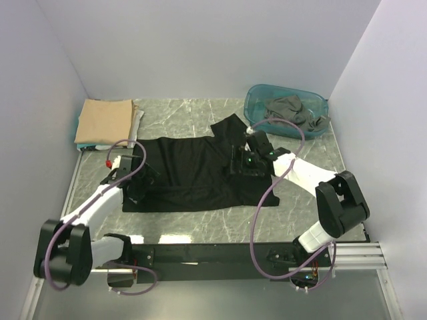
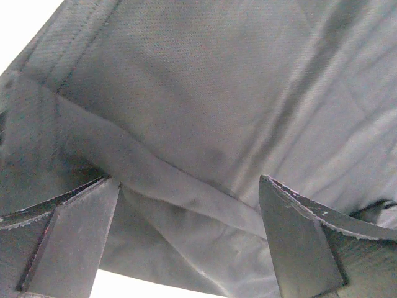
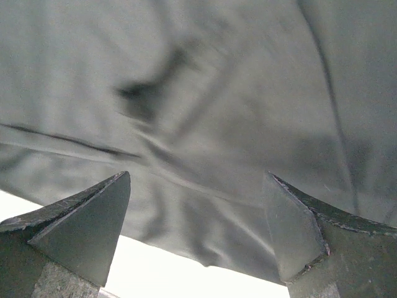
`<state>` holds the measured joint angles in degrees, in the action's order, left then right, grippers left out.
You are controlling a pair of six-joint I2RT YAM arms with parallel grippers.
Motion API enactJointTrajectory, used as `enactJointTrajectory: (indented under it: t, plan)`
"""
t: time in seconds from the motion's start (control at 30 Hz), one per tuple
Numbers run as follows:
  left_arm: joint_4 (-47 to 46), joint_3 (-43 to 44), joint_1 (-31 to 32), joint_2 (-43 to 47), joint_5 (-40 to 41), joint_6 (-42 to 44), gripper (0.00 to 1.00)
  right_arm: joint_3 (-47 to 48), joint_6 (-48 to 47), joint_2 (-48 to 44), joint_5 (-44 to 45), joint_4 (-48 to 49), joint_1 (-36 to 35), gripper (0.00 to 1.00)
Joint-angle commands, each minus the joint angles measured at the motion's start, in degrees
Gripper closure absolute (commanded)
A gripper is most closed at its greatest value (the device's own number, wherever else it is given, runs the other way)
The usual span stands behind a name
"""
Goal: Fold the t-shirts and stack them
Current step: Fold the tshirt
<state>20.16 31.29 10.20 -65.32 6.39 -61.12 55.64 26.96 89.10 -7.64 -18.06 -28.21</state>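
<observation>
Next, my left gripper should go to the black t-shirt's back hem corner (image 1: pixel 140 141), nearest the folded tan shirt, and close there.
A black t-shirt (image 1: pixel 190 172) lies spread flat on the middle of the table, one sleeve (image 1: pixel 230 128) pointing to the back right. My left gripper (image 1: pixel 138 179) is open over the shirt's left edge. In the left wrist view the black cloth (image 2: pixel 205 112) fills the frame, with a fold running between the wide-apart fingers (image 2: pixel 74 239). My right gripper (image 1: pixel 240 160) is open over the shirt's right part. In the right wrist view the cloth (image 3: pixel 205 105) and its near hem lie between the spread fingers (image 3: pixel 301 226). Neither gripper pinches cloth.
A folded tan shirt (image 1: pixel 103 120) lies on thin pale ones (image 1: pixel 137 124) at the back left corner. A teal plastic tub (image 1: pixel 257 103) at the back right holds a crumpled dark grey shirt (image 1: pixel 293 112). Walls enclose the table on three sides.
</observation>
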Motion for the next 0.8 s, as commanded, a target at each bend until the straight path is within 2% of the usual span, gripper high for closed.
enactJointTrajectory:
  t: [0.0, 0.2, 0.47, 0.6, 0.77]
  plan:
    - [-5.4, 1.8, -0.1, -2.8, -1.8, 1.6, 0.01, -4.5, -0.2, -1.6, 2.9, -2.8, 1.0, 0.07]
    - [-4.6, 1.2, -0.1, -6.7, -0.1, 1.3, 0.01, -11.7, 2.7, -4.5, 5.4, -4.6, 2.4, 0.07]
    - [-0.8, -2.5, -0.1, -7.0, 0.8, -0.7, 0.01, -23.5, 8.5, -11.8, 5.5, -5.5, 2.8, 0.07]
    - [1.7, -4.6, -0.1, -5.4, -0.5, -0.9, 0.01, -26.1, 9.7, -18.6, 6.6, -8.2, 2.8, 0.07]
    - [6.0, -7.0, -0.1, -0.6, -3.5, -1.2, 0.01, -28.6, 11.1, -26.3, 3.1, -9.6, 2.8, 0.06]
